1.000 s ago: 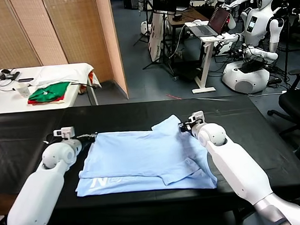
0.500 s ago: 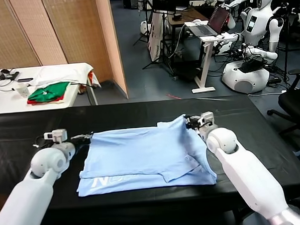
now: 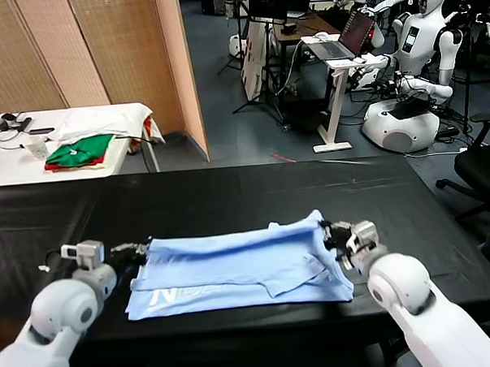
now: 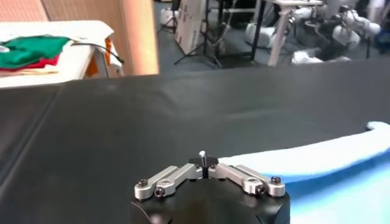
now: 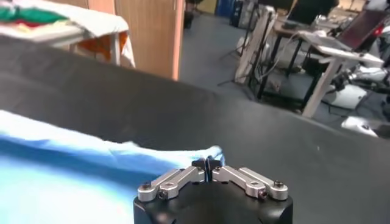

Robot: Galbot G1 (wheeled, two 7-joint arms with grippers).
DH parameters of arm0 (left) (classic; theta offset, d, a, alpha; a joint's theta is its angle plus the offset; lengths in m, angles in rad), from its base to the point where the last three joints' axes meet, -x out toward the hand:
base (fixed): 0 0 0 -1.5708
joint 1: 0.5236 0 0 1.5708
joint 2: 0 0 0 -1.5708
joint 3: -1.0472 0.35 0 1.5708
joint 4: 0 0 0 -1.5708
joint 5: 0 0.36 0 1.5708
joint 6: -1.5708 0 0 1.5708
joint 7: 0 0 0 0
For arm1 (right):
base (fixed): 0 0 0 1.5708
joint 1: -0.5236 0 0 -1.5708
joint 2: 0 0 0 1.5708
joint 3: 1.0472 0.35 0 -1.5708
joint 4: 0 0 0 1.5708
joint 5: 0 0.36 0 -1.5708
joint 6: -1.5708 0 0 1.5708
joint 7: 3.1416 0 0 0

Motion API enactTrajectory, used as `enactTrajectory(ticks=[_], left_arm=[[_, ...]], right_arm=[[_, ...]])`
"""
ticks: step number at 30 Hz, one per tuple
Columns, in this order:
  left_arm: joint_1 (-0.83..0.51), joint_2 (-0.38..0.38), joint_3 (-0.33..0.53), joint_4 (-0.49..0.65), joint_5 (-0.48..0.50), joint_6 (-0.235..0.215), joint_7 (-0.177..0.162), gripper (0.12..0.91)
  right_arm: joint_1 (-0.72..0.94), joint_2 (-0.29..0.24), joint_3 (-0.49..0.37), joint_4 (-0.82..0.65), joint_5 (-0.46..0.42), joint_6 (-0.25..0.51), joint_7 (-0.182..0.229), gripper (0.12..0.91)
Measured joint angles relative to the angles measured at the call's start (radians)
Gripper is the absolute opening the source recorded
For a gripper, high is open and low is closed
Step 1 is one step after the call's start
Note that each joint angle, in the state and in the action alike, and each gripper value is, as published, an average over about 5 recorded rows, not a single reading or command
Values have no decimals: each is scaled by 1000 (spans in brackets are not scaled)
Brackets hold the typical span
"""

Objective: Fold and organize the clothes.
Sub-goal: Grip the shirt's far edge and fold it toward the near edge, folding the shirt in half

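Next, my left gripper lets go of the pale blue T-shirt's far corner on its short edge (image 3: 134,287) beside the white lettering.
The pale blue T-shirt (image 3: 232,265) lies on the black table (image 3: 229,188) as a low, wide band, with white lettering (image 3: 162,298) at its near left edge. My left gripper (image 3: 139,253) is at the shirt's far left corner, shut on the cloth. In the left wrist view the closed left gripper (image 4: 204,159) pinches the edge of the T-shirt (image 4: 317,167). My right gripper (image 3: 333,235) is at the far right corner. In the right wrist view this gripper (image 5: 208,163) is shut, with the T-shirt (image 5: 91,164) caught between its tips. The far edge is raised and drawn over the near part.
A white side table (image 3: 8,161) at the back left carries folded green and red garments (image 3: 79,150) and a white cloth (image 3: 104,120). Wooden panels (image 3: 109,51) stand behind it. Other robots (image 3: 411,70), a laptop desk (image 3: 337,53) and a black chair (image 3: 484,169) are beyond the table.
Both grippers have pulled toward me with the shirt's far edge. The cloth has folded over itself and now covers a shallower strip of the table.
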Motion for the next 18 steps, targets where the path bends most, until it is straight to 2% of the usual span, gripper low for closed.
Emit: enactTrajectory(ticks=[6,18], left_arm=[[50,-9,-21,-14,21,-6,5,161],[86,-19,-39,-6,43,-8,-7,161]], right_arm=[[-37,5,3,18,-6,-4,-2,171],[-92,7,21,47,-21,-12,-6,171]])
